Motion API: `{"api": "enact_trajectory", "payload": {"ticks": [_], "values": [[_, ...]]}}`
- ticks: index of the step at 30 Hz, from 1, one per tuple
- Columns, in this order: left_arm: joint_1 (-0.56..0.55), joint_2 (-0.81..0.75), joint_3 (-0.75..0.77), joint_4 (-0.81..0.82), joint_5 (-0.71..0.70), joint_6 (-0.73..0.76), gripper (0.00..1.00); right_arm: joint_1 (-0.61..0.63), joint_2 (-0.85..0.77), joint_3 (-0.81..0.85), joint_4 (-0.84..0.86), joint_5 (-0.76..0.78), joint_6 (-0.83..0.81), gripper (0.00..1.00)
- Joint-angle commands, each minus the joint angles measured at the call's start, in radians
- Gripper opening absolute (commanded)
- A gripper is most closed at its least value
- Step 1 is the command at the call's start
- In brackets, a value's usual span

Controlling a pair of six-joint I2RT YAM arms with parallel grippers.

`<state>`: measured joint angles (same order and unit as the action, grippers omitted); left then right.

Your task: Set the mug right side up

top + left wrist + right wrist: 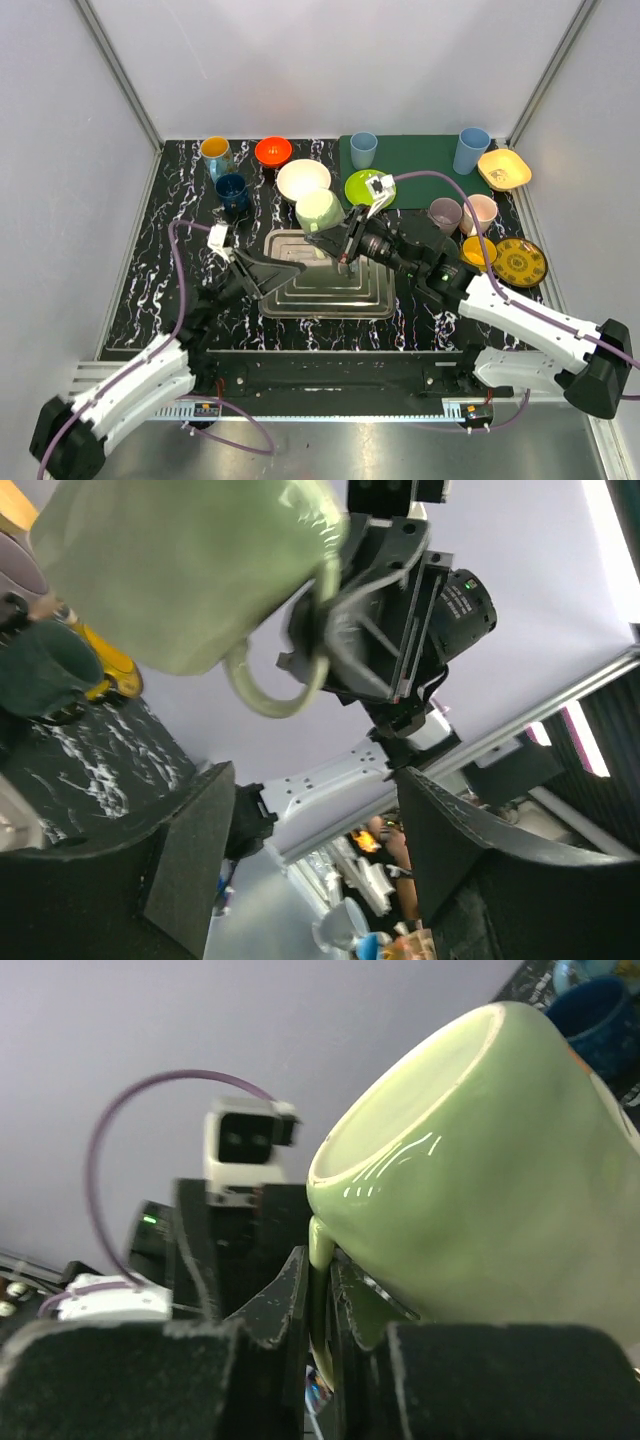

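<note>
I need to set the pale green mug down with my right gripper on the metal tray straight (296, 268) in front of the white bowl.
A pale green mug (320, 211) hangs tilted in the air above the back of the metal tray (325, 290). My right gripper (343, 247) is shut on its handle (318, 1290), the jaws pinching the loop from both sides. The mug's base (400, 1145) faces up and away in the right wrist view. My left gripper (277, 270) is open and empty over the tray's left part, below and left of the mug. The left wrist view looks up at the mug (190, 570) and the right wrist.
Behind the tray stand a white bowl (303, 179), a lime plate (366, 187), a navy mug (232, 191), a yellow mug (215, 151), an orange bowl (273, 151) and blue cups on a green mat (420, 160). Cups and yellow plates sit at the right.
</note>
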<state>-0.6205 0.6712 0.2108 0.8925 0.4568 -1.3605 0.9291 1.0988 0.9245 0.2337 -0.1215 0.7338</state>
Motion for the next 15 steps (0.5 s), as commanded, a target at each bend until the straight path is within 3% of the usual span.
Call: {"api": "enact_trajectory", "payload": {"ticks": [1,3,6,15], "values": [[-0.004,-0.252,0.125,-0.577,-0.14,0.308,0.69,-0.004,0.024,0.063,-0.066,0.005,-0.135,0.0],[-0.004,-0.321,0.182,-0.878,-0.278,0.394,0.7,-0.004,0.067,0.057,-0.056,-0.058,-0.151,0.0],[-0.004,-0.41,0.229,-1.122,-0.419,0.439,0.7,-0.006,0.147,0.04,0.031,-0.173,-0.136,0.0],[-0.004,-0.607,0.298,-1.372,-0.628,0.455,0.71,-0.022,0.384,-0.016,0.405,-0.338,-0.052,0.0]]}}
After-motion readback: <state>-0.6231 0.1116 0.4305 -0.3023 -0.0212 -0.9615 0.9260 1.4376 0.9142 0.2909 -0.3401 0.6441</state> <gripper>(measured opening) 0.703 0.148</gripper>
